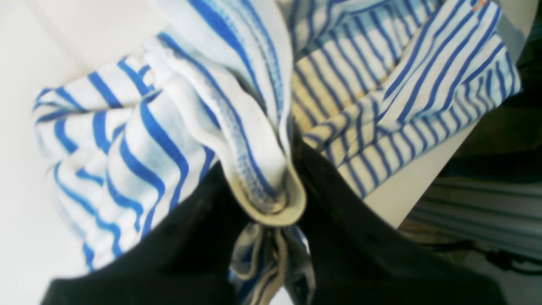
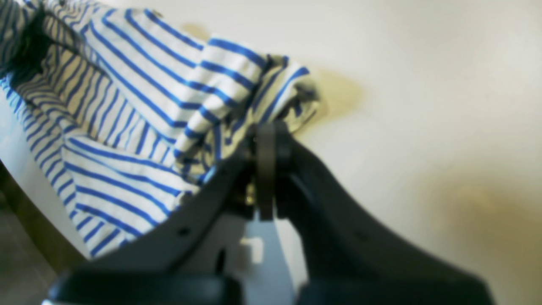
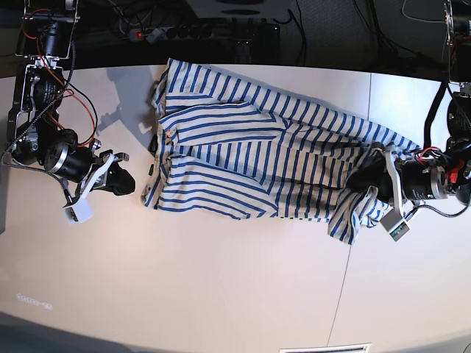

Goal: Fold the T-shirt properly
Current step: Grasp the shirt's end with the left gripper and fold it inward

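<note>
Next, my left gripper releases the bunched hem on the T-shirt's middle [image 3: 254,175], beside the slanting edge of the striped flap.
The white, blue-striped T-shirt [image 3: 257,162] lies lengthwise across the white table [image 3: 221,287], partly folded over itself. My left gripper [image 3: 368,180] is at the shirt's right end, shut on a bunched hem edge [image 1: 271,186] with loose folds [image 1: 127,127] hanging around it. A small orange mark [image 3: 166,137] shows near the shirt's left end, and at the top edge of the left wrist view [image 1: 478,5]. My right gripper [image 3: 131,182] is at the shirt's left edge. Its fingers [image 2: 266,131] are shut with a raised corner of cloth [image 2: 237,84] pinched at their tips.
Cables and a power strip [image 3: 199,31] run behind the table's far edge. A seam [image 3: 344,279] crosses the tabletop at the right. The far table edge [image 1: 423,186] drops off some way beyond the left gripper. Bare tabletop [image 2: 423,84] lies beyond the right gripper.
</note>
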You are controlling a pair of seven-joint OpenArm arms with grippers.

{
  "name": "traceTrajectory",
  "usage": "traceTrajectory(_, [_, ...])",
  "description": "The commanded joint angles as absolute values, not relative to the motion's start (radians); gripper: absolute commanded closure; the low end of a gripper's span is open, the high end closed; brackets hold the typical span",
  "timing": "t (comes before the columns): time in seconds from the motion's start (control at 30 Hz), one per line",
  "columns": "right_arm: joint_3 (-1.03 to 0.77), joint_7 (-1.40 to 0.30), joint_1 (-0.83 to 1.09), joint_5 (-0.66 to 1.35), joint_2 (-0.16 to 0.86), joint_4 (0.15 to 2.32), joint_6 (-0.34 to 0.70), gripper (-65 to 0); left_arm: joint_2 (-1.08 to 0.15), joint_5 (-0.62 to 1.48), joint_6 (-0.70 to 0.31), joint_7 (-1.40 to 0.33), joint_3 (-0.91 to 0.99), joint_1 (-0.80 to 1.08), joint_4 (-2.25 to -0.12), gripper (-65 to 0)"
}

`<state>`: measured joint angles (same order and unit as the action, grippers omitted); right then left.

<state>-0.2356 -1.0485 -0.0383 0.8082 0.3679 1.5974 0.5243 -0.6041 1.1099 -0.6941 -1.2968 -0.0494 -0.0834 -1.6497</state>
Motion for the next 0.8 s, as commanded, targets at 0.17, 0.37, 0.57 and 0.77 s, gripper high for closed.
traceTrajectory(0.17, [-0.243, -1.029, -0.055, 0.827, 0.382, 1.613, 0.599, 0.0, -0.523, 1.066, -0.698, -1.230, -0.066, -0.094, -1.668, 0.0])
traceTrajectory(0.37, [-0.243, -1.029, -0.055, 0.826, 0.382, 1.613, 0.599, 0.0, -0.488, 1.011, -0.698, -1.230, -0.191, -0.091, -1.668, 0.0])
traceTrajectory(0.57, [-0.243, -1.028, -0.055, 0.827, 0.382, 1.613, 0.599, 0.0, -0.437, 0.934, -0.698, -1.214, -0.252, -0.091, -1.668, 0.0])
traceTrajectory(0.77, [-0.243, -1.028, -0.055, 0.826, 0.382, 1.613, 0.599, 0.0, -0.403, 0.945, -0.698, -1.212, -0.257, -0.091, -1.668, 0.0])
